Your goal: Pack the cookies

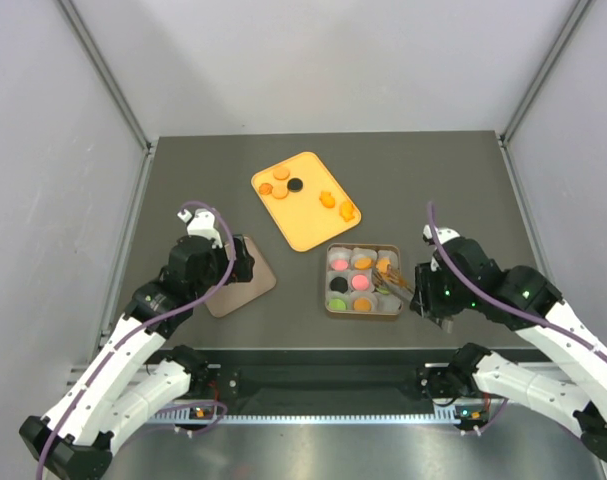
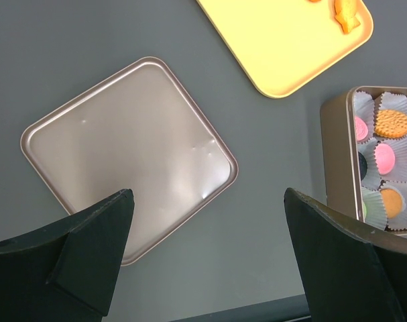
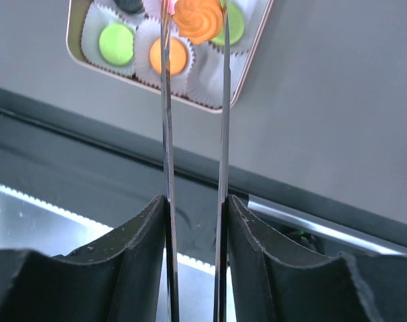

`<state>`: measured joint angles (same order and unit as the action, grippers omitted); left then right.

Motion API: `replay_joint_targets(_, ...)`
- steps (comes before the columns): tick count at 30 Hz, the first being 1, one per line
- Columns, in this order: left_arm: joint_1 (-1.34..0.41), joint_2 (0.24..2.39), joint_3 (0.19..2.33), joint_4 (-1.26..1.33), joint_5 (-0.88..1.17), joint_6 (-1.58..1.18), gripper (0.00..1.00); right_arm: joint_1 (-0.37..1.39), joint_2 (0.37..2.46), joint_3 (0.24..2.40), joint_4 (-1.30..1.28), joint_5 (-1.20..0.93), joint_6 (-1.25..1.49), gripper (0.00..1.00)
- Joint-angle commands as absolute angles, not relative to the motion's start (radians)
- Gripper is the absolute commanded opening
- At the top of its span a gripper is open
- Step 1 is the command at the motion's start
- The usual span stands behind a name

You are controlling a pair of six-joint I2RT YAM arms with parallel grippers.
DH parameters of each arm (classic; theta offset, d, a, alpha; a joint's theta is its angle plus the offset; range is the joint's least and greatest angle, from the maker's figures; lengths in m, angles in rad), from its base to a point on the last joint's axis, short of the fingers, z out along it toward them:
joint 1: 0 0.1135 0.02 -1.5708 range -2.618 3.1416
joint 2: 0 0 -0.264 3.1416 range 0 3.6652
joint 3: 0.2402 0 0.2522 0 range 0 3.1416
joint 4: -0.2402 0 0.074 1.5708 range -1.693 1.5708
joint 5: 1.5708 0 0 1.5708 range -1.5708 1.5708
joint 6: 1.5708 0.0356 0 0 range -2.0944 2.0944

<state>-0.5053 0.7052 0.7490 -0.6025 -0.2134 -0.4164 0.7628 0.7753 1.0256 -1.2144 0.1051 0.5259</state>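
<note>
Next, I move my left gripper to the tin lid's outer edge [image 1: 206, 300] [image 2: 64, 204], on the side facing away from the tin, and close it there.
My right gripper [image 3: 194, 201] is shut on a pair of metal tongs [image 3: 164, 134]. The tong tips pinch an orange swirl cookie [image 3: 198, 19] above the middle of the square tin's right side [image 3: 253, 60]. White paper cups in the tin hold green [image 3: 116, 44], orange [image 3: 168, 57] and pink [image 2: 385, 157] cookies. More cookies, orange [image 1: 281, 178] and black [image 1: 295, 185], lie on the yellow tray [image 1: 308, 225]. Off to the left, my left gripper [image 2: 206, 221] hangs open and empty above the tin lid [image 2: 123, 154].
The tin [image 1: 330, 300] stands just in front of the yellow tray, with the right gripper [image 1: 423, 285] at its right side. The lid [image 1: 245, 285] lies flat at the left, partly under the left arm. The table's front edge runs close below both grippers.
</note>
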Motion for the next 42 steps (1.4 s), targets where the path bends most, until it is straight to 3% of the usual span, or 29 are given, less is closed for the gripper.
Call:
replay_joint_targets(1, -0.509, 0.710, 0.749, -0.580, -0.207, -0.408, 0.99, 0.762, 0.744, 1.022, -1.241, 0.054, 0.538, 0.38)
replay_joint_targets(42, -0.509, 0.718, 0.749, -0.581, -0.209, -0.408, 0.99, 0.762, 0.758, 1.049, -1.334, 0.054, 0.488, 0.43)
